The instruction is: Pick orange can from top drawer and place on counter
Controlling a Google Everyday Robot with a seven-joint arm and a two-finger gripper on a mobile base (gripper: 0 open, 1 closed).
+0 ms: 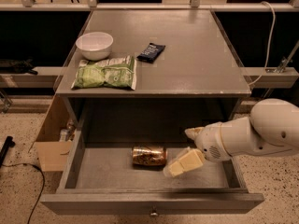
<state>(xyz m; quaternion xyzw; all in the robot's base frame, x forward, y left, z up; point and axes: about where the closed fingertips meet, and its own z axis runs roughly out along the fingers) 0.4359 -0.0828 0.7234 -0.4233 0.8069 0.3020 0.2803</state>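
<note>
The robot's gripper should next close on the orange can at the end [162, 156] nearest the white arm.
The orange can [148, 156] lies on its side on the floor of the open top drawer [100, 174], near the middle. My gripper [188, 149] reaches into the drawer from the right, just right of the can and not touching it. It is open: one cream finger [184, 164] points toward the can's right end and the other [193, 133] sits higher behind it. The white arm [261, 134] crosses the drawer's right side. The grey counter [191, 55] is the cabinet top above the drawer.
On the counter stand a white bowl [94, 45], a green snack bag [106, 73] and a dark blue snack bar [151, 52], all on its left half. An open cardboard box [50, 146] stands left of the drawer. A cable [268, 36] hangs at the right.
</note>
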